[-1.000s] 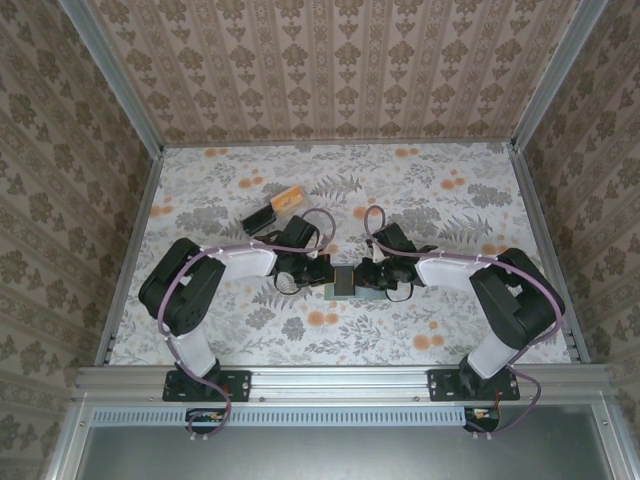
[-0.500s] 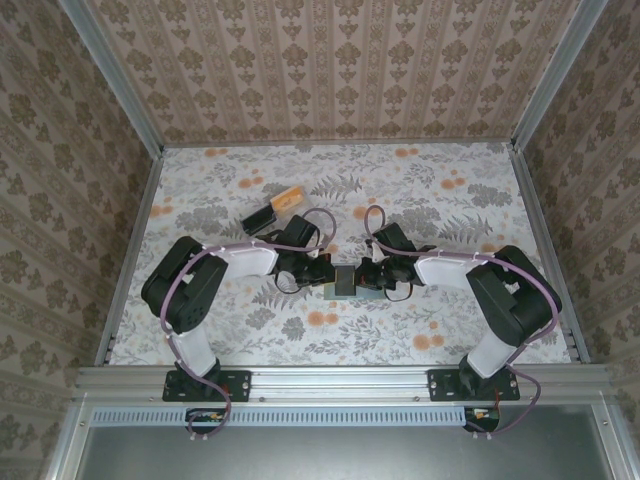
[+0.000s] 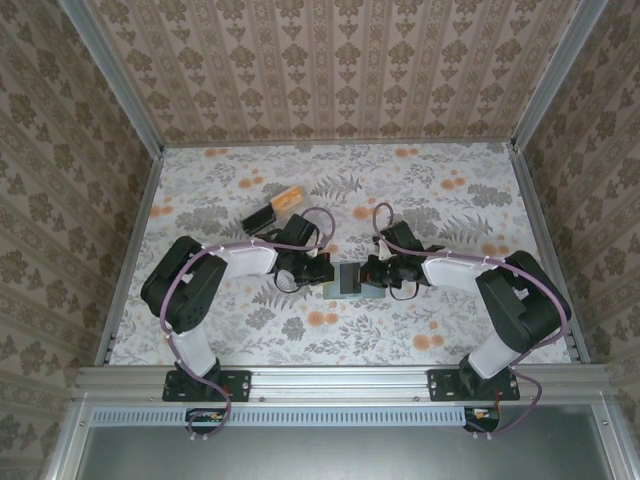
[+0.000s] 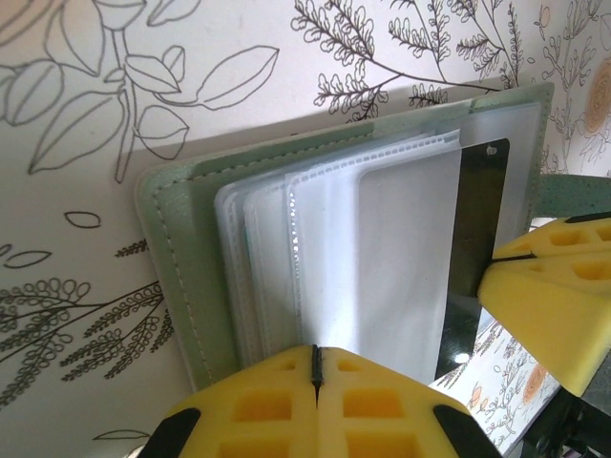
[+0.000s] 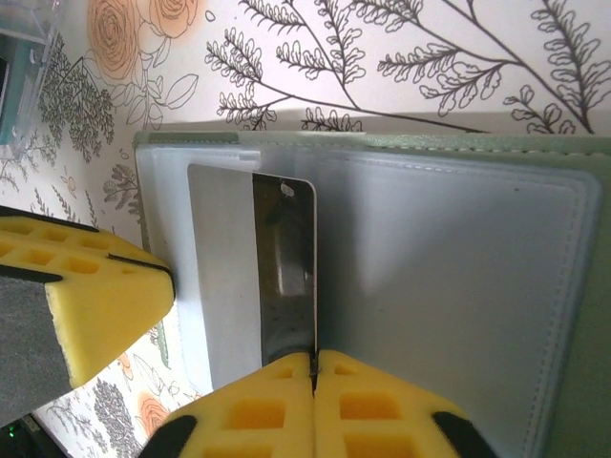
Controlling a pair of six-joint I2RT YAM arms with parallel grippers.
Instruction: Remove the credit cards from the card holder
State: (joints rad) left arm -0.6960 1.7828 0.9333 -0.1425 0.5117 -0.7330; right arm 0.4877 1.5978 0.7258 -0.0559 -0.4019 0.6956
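The credit card is only partly out of its sleeve, so next my right gripper should stay closed on the exposed dark edge (image 5: 302, 277) and pull the card all the way out.
The grey-green card holder (image 3: 350, 278) lies open on the table between both grippers. In the left wrist view its cover (image 4: 177, 248) holds a stack of clear sleeves, and my left gripper (image 4: 315, 348) is shut on the edge of one sleeve. A dark glossy credit card (image 5: 284, 277) sticks partway out of a sleeve of the holder (image 5: 458, 267). My right gripper (image 5: 313, 358) is shut on that card's near edge. The same card (image 4: 475, 219) shows dark behind the sleeves in the left wrist view. From above, the left gripper (image 3: 325, 272) and right gripper (image 3: 372, 272) face each other.
A black item and an orange item sit in a clear rack behind the left arm. A clear plastic box with a teal item (image 5: 19, 76) sits close to the holder. The floral table is walled on three sides.
The right gripper has shifted slightly to the right, away from the left one. The left arm has held still.
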